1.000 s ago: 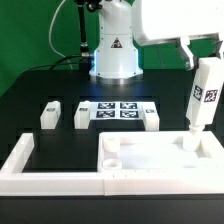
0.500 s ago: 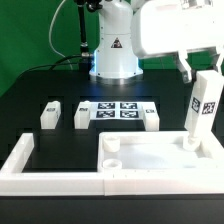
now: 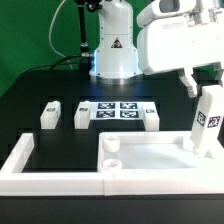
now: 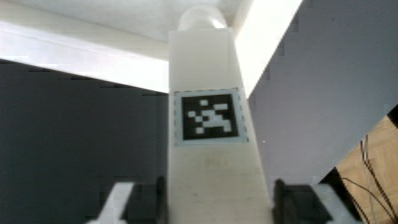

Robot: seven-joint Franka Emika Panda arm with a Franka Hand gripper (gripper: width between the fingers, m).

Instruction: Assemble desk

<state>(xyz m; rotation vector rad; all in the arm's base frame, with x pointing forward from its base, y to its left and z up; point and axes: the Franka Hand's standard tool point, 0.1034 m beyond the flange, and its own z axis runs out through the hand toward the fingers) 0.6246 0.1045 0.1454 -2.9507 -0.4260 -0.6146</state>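
Observation:
Next, the gripper releases the white tagged leg in the white desk panel's near corner socket (image 3: 207,165), just below it.
The white desk panel (image 3: 160,162) lies rim-up at the front of the table, with round sockets at its corners. My gripper (image 3: 203,88) is shut on one white tagged leg (image 3: 206,120), holding it by its upper end. The leg leans slightly, and its lower end is at the panel's near corner socket on the exterior view's right. I cannot tell whether it is seated there. In the wrist view the leg (image 4: 210,110) runs out from between the fingers of my gripper (image 4: 219,200), tag facing the camera. Three more legs (image 3: 50,115) (image 3: 82,116) (image 3: 150,118) lie on the black table.
The marker board (image 3: 118,111) lies flat between the loose legs, in front of the robot base (image 3: 115,55). A long low white border wall (image 3: 35,172) runs along the front and bends back at the exterior view's left. A green backdrop stands behind.
The gripper has come down with the leg, lowering its bottom end toward the panel's near right corner. The leg now leans a little more. The grip is unchanged.

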